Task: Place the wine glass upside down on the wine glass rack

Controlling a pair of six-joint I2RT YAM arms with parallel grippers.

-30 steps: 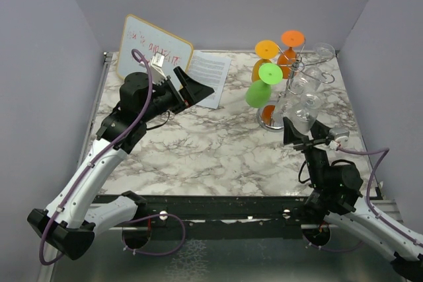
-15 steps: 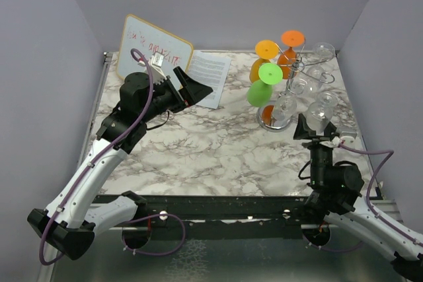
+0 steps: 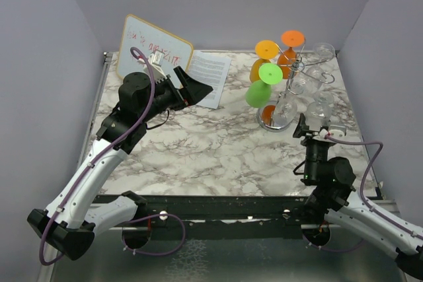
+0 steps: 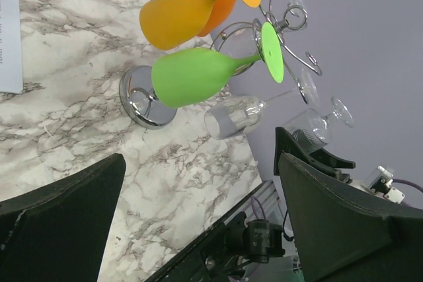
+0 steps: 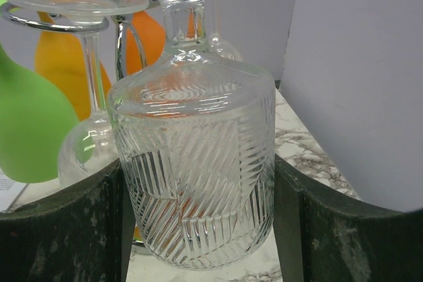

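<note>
Next, my right gripper sets the ribbed wine glass free in the rack's empty wire loop point(image 3: 321, 85), which sits between the clear glasses.
A clear ribbed wine glass point(image 5: 198, 156) hangs bowl-down, stem up, between the fingers of my right gripper point(image 5: 198, 189), which is shut on its bowl. In the top view this wine glass point(image 3: 322, 106) sits just right of the chrome wine glass rack point(image 3: 275, 118), with the right gripper point(image 3: 316, 130) below it. The glass's foot is level with the rack's wire arms; I cannot tell whether it rests on one. Green point(image 3: 260, 92), orange point(image 3: 262, 65) and clear point(image 3: 301, 85) glasses hang upside down on the rack. My left gripper point(image 3: 198, 88) is open and holds nothing, far to the left.
A whiteboard point(image 3: 153, 47) leans at the back left, with a paper sheet point(image 3: 210, 70) beside it on the marble table point(image 3: 198, 150). The grey right wall point(image 5: 357, 64) stands close to the held glass. The rack's disc base point(image 4: 142, 97) shows in the left wrist view.
My right gripper turned the glass from tilted to upright, bowl-down, and carried it to the right and a little back, beside the rack's right arms. The left arm stayed still.
</note>
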